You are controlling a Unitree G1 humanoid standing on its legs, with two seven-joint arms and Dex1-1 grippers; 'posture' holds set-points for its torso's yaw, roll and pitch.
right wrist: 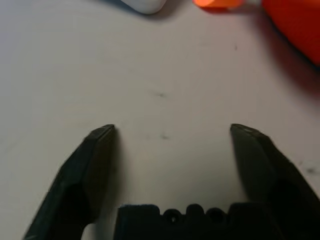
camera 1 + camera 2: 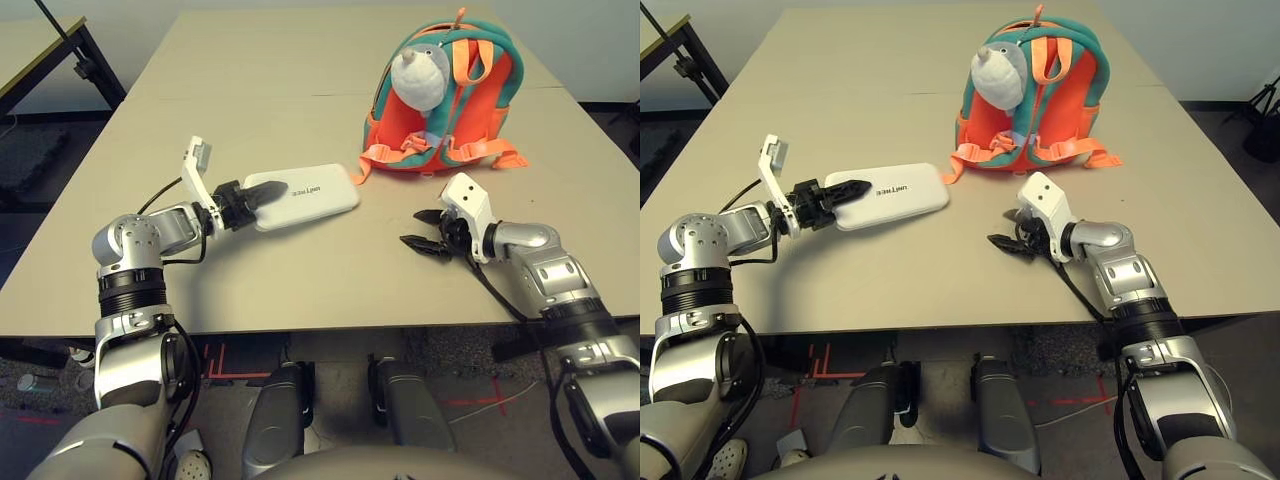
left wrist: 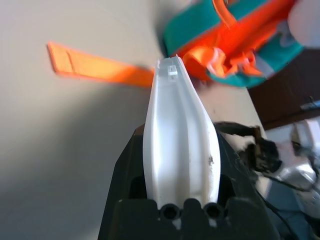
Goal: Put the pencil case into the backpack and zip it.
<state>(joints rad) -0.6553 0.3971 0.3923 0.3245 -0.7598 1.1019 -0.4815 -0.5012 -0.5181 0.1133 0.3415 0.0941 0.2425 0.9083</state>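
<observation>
The lower end of the teal shoulder strap [image 2: 439, 130] on the backpack, just below the grey-white plush, is the next spot that my right gripper needs to go to and close on.
The white pencil case [image 2: 312, 194] is held above the table left of centre, lettering up. My left gripper [image 2: 270, 193] is shut on its left end; in the left wrist view the pencil case [image 3: 177, 140] runs edge-on between the black fingers [image 3: 125, 175]. The orange and teal backpack [image 2: 450, 100] stands upright at the back right, apart from the case, with a grey-white plush [image 2: 420, 75] on its front. My right gripper [image 2: 422, 230] hovers low over bare table in front of the backpack, open, nothing between its fingers [image 1: 95, 150].
Orange straps [image 2: 480, 152] trail from the backpack's base onto the table [image 2: 300, 280]; one strap end [image 2: 362, 170] lies close to the case's far corner. A black stand [image 2: 80, 62] sits beyond the table's far left edge.
</observation>
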